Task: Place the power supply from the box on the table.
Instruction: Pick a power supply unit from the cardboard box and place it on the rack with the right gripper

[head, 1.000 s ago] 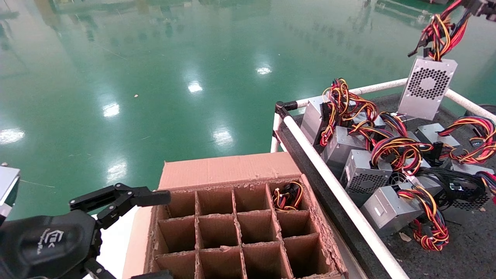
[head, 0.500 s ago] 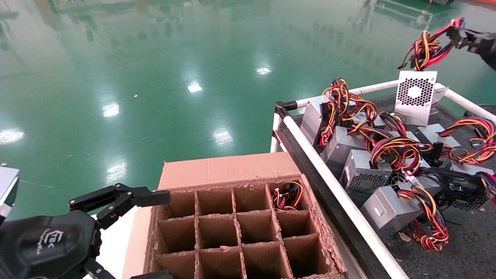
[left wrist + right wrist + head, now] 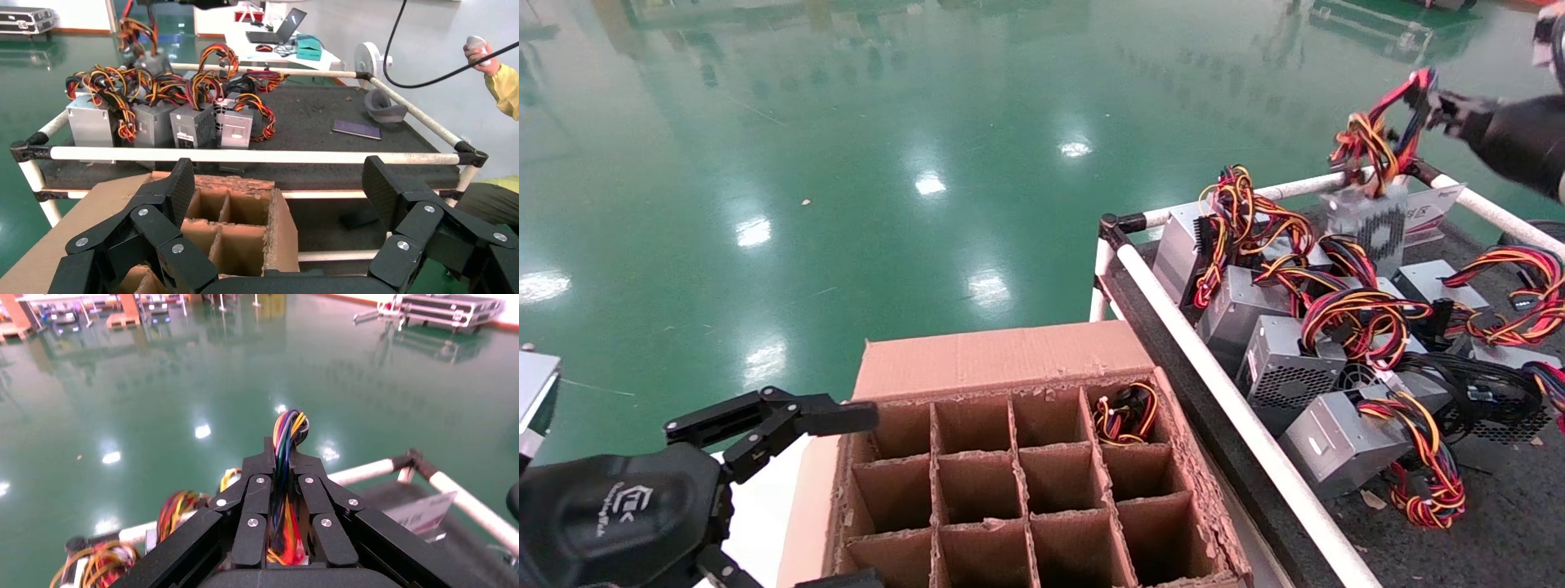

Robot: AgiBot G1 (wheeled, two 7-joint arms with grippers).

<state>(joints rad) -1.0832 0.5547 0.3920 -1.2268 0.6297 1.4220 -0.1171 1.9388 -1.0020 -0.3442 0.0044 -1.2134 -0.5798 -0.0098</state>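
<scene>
I need to use my right gripper to set the power supply down on the table (image 3: 1383,238) beside the white sign.
My right gripper (image 3: 1434,98) is over the table's far rail, shut on the red, yellow, black and blue wire bundle (image 3: 1369,140) of the power supply (image 3: 1373,227). The silver body hangs low beside the white sign (image 3: 1433,208); whether it touches the table (image 3: 1500,523) is unclear. In the right wrist view the right gripper (image 3: 283,458) pinches the wires (image 3: 287,425) and the body is hidden. The cardboard box (image 3: 1001,359) with divider cells sits near the front. My left gripper (image 3: 850,498) stands open and idle by the box's left edge, the left gripper (image 3: 278,184) wide over the box (image 3: 269,226).
Several silver units with tangled wires (image 3: 1287,371) crowd the table's left part behind the white rail (image 3: 1230,400). One box cell holds a wire bundle (image 3: 1124,412). The green floor (image 3: 846,163) lies beyond. A dark flat card (image 3: 357,128) lies on the table (image 3: 306,116).
The right gripper has come down and moved left with the power supply, from high above the far rail to just at the table. The left arm has not moved.
</scene>
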